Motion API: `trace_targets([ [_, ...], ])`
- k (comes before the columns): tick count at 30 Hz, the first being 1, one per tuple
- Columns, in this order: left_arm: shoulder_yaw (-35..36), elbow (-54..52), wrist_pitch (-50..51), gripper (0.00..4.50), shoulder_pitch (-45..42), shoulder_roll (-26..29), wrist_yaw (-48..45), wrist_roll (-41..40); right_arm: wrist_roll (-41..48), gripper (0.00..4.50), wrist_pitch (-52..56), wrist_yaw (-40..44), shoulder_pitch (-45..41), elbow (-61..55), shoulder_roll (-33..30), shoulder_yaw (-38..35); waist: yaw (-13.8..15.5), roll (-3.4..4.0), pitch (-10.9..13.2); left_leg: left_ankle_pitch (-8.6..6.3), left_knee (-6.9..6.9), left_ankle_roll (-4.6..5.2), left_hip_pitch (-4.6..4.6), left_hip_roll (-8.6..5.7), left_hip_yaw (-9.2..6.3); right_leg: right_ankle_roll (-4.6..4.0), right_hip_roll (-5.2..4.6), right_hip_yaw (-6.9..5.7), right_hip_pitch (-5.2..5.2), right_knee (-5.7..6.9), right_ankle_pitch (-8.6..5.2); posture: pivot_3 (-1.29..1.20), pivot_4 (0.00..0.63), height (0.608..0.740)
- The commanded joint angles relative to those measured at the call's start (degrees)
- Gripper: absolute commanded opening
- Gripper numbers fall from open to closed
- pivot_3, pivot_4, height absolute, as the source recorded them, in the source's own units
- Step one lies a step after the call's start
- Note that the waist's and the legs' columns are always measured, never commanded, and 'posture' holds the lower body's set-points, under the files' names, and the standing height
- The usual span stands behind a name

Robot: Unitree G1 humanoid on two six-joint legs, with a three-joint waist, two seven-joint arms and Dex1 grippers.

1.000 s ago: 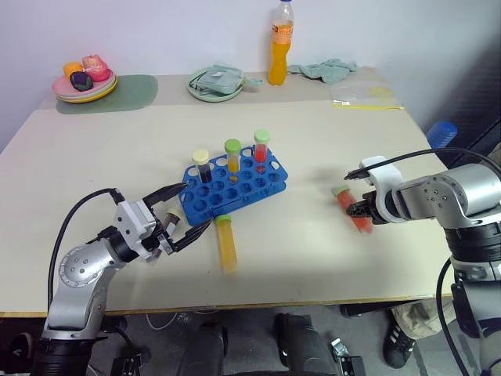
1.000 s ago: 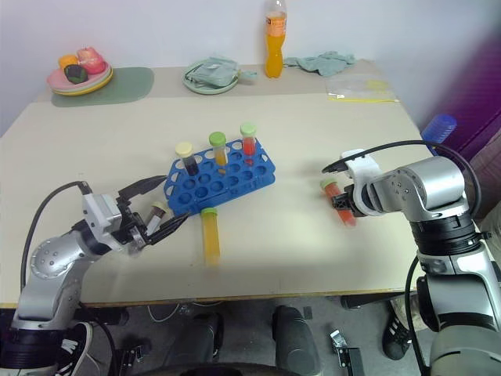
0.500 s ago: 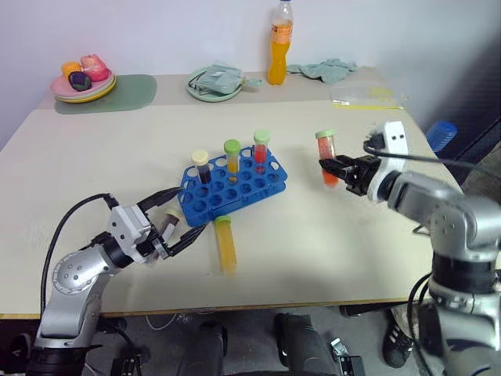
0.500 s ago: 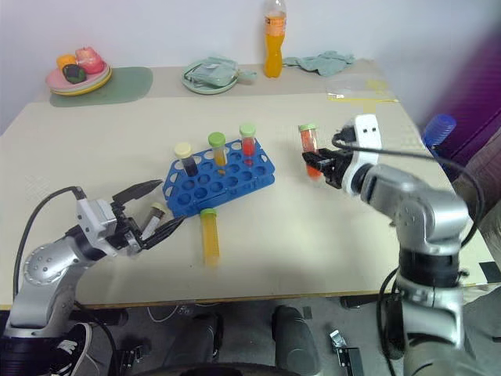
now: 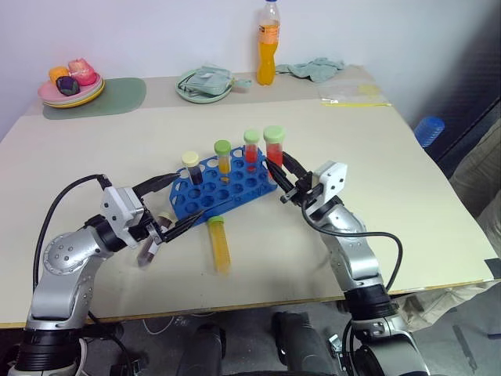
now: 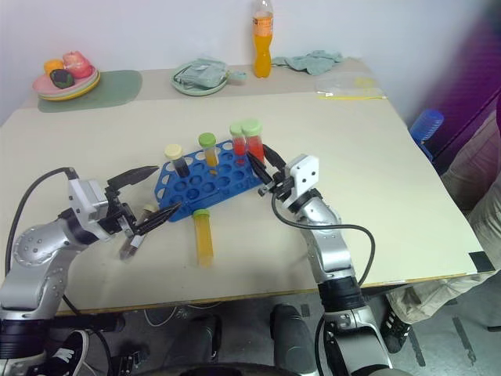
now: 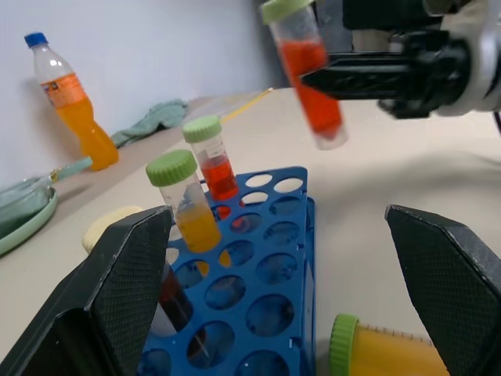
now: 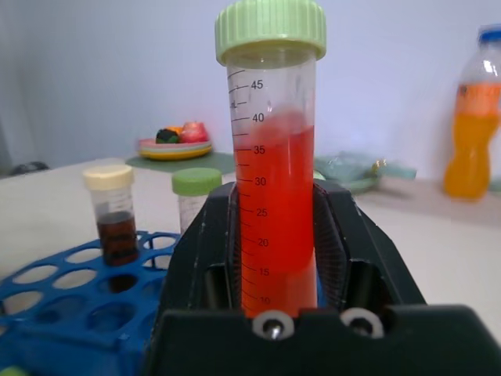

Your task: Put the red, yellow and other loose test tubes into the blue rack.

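Next, my right gripper lets go of its red tube in the rack hole (image 5: 264,173) in front of the standing red tube.
The blue rack (image 5: 227,192) sits mid-table holding a dark cream-capped tube (image 5: 192,167), a yellow-orange green-capped tube (image 5: 223,157) and a red green-capped tube (image 5: 250,148). My right gripper (image 5: 276,170) is shut on another red, green-capped tube (image 8: 274,196), held nearly upright over the rack's right end. A yellow tube (image 5: 220,244) lies on the table in front of the rack. My left gripper (image 5: 192,200) is open at the rack's left end, holding nothing. A small dark, cream-capped tube (image 6: 135,233) lies on the table just beneath it.
Along the far edge stand an orange drink bottle (image 5: 268,43), a green plate with a cloth (image 5: 203,83), a fruit plate (image 5: 69,81) on a green mat, a teal cloth (image 5: 317,69) and a plastic bag (image 5: 352,94). A blue object (image 5: 429,129) sits beyond the right edge.
My right arm swung left from the table's right side, lifting the red tube off the surface and turning it upright over the rack's right end. The left gripper barely moved. The camera shifted.
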Motion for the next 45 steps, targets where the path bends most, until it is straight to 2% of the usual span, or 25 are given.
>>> trace_targets([
  [1,1.69,-0.16,0.04,4.5,-0.97,0.98,-0.39,-0.75,-3.81,0.79,-10.28,-1.88,-4.05,7.8,2.86,1.32,-0.1,0.02,0.01,0.0,0.0,0.0,0.0,0.0,0.0,0.0,0.01,0.0,0.0,0.0,0.0,0.0,0.15,0.74],
  [13,3.01,-3.02,1.53,4.5,1.19,1.31,0.28,-0.72,-6.13,0.79,-21.44,-3.82,-11.67,28.74,3.16,-0.46,-0.2,0.01,0.01,0.0,0.0,0.0,0.04,0.0,-0.01,-0.03,0.02,0.01,0.0,0.05,0.01,0.0,0.15,0.74],
  [32,3.78,-4.3,2.97,4.5,1.47,2.48,0.87,-1.07,-7.81,0.79,-26.17,-5.28,-15.33,40.1,5.0,-0.59,-0.28,0.01,0.01,0.0,-0.01,0.0,0.27,0.0,-0.01,-0.04,0.04,0.07,0.17,0.1,0.01,0.0,0.15,0.74],
  [34,3.72,-4.62,3.11,4.5,1.58,2.45,1.05,-1.02,-4.95,0.79,-25.38,-2.83,-15.57,40.31,5.35,-1.78,-0.31,0.01,0.01,0.0,-0.03,0.0,0.37,0.0,-0.01,-0.04,0.06,0.09,0.22,0.13,0.01,0.0,0.15,0.74],
  [35,3.72,-4.78,3.2,4.5,1.63,2.43,1.17,-1.01,-2.98,1.85,-24.7,-0.8,-15.38,39.85,5.55,-2.41,-0.3,0.01,0.01,0.0,-0.04,0.0,0.41,0.0,-0.01,-0.05,0.07,0.11,0.23,0.15,0.01,0.0,0.15,0.74],
  [36,3.8,-4.83,3.25,4.5,1.66,2.45,1.19,-0.99,-1.77,2.23,-24.39,0.75,-15.18,39.39,5.68,-2.72,-0.29,0.02,0.01,0.0,-0.04,0.0,0.44,0.01,-0.01,-0.05,0.08,0.12,0.26,0.16,0.0,0.0,0.15,0.74],
  [40,4.06,-5.01,3.46,4.5,1.73,2.37,1.41,-1.02,-2.19,4.31,-24.18,1.11,-14.75,38.71,4.9,-3.1,-0.28,0.04,0.02,0.0,-0.06,0.0,0.46,0.01,0.0,-0.04,0.08,0.14,0.26,0.18,0.0,0.0,0.15,0.74],
  [45,3.54,-5.11,3.23,4.5,1.78,1.95,1.75,-0.74,-2.83,4.42,-23.56,1.42,-13.65,36.17,3.34,-3.06,-0.21,0.04,0.02,0.0,-0.07,0.0,0.46,0.01,0.0,-0.05,0.08,0.14,0.26,0.17,0.0,0.0,0.15,0.74],
])
